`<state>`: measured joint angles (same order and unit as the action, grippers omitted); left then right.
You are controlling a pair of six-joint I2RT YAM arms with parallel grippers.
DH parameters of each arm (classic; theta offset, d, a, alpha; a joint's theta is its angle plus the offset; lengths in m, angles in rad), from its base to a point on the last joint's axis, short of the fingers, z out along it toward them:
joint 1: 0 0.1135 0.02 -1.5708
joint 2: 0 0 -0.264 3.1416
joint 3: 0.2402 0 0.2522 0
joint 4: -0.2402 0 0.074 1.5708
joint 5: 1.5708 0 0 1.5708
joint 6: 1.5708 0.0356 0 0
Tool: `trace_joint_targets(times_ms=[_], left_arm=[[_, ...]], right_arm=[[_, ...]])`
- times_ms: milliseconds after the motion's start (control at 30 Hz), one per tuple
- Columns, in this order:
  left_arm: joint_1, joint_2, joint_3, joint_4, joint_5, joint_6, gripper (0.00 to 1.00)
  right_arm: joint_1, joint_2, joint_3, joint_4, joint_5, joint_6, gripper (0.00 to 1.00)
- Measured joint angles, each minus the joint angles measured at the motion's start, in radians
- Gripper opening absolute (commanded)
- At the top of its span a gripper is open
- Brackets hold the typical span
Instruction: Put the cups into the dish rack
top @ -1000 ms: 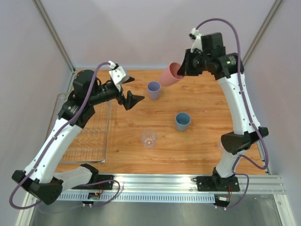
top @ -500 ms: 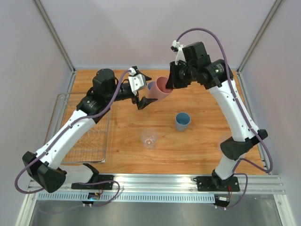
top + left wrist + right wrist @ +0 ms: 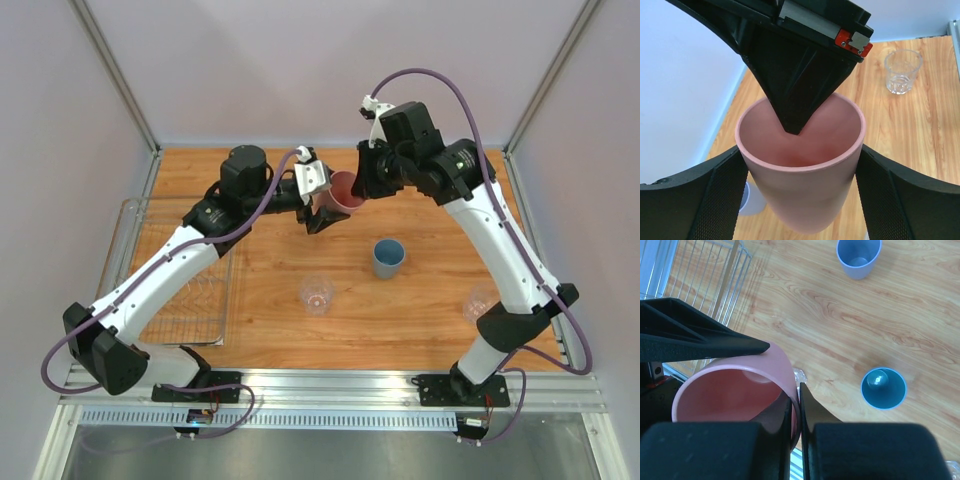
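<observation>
The pink cup's rim is in my right gripper, so next my left gripper takes the cup and turns it so that my right gripper can grip the cup's bottom (image 3: pixel 807 224).
The pink cup (image 3: pixel 345 190) hangs tilted in the air above the back of the table. My right gripper (image 3: pixel 366 183) is shut on its rim, one finger inside and one outside (image 3: pixel 796 390). My left gripper (image 3: pixel 325 207) is open and straddles the same cup (image 3: pixel 800 195), a pad (image 3: pixel 715 200) close along each side; I cannot tell if they touch. A blue cup (image 3: pixel 388 257) and two clear cups (image 3: pixel 317 294) (image 3: pixel 480 302) stand on the wood. The lavender cup (image 3: pixel 858 257) stands upright under the grippers. The dish rack (image 3: pixel 190 300) lies at the left.
The wire dish rack rests in a clear tray (image 3: pixel 128 215) by the left wall. Grey walls close in the back and both sides. A metal rail (image 3: pixel 330 385) runs along the near edge by the arm bases.
The right arm has carried the pink cup left and lower. The left gripper has swung right from near the rack to straddle the cup, and its jaws have narrowed a little.
</observation>
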<state>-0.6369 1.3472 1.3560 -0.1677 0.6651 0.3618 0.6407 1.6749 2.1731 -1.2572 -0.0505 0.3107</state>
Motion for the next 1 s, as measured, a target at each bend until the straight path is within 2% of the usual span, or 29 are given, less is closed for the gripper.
trace_joint_targets(times_ms=[200,300,433,633,667,733,800,833,867,900,933,967,1000], left_arm=[[-0.026,0.004,0.031,-0.018,-0.012,0.0,0.89],[-0.032,0.02,0.048,-0.026,-0.021,-0.005,0.99],[-0.041,0.056,0.069,-0.032,-0.026,-0.023,1.0],[-0.05,0.076,0.084,-0.047,-0.034,-0.023,0.83],[-0.051,0.076,0.085,-0.048,-0.037,-0.023,0.75],[-0.051,0.076,0.086,-0.05,-0.038,-0.023,0.68],[-0.051,0.076,0.09,-0.056,-0.039,-0.024,0.56],[-0.051,0.076,0.091,-0.06,-0.042,-0.025,0.52],[-0.051,0.076,0.092,-0.061,-0.045,-0.028,0.49],[-0.051,0.077,0.092,-0.06,-0.054,-0.029,0.49],[-0.05,0.078,0.093,-0.058,-0.066,-0.034,0.49],[-0.049,0.078,0.093,-0.057,-0.074,-0.037,0.49],[-0.048,0.078,0.093,-0.055,-0.087,-0.042,0.48]], right_arm=[[0.026,-0.031,0.0,-0.004,0.063,0.013,0.0],[0.043,-0.031,0.0,-0.002,0.089,0.02,0.01],[0.066,-0.031,0.0,-0.002,0.103,0.03,0.0],[0.068,-0.031,0.0,0.004,0.117,0.039,0.01],[0.068,-0.031,0.0,0.004,0.119,0.04,0.0],[0.068,-0.031,0.0,0.006,0.122,0.04,0.01],[0.068,-0.029,0.0,0.006,0.122,0.041,0.02],[0.068,-0.029,0.0,0.006,0.121,0.041,0.25],[0.068,-0.027,0.0,0.006,0.121,0.045,0.41],[0.069,-0.026,0.0,0.004,0.117,0.051,0.48],[0.07,-0.025,0.0,-0.001,0.113,0.057,0.64],[0.071,-0.025,0.0,-0.005,0.11,0.064,0.75],[0.072,-0.025,0.002,-0.007,0.11,0.066,0.8]])
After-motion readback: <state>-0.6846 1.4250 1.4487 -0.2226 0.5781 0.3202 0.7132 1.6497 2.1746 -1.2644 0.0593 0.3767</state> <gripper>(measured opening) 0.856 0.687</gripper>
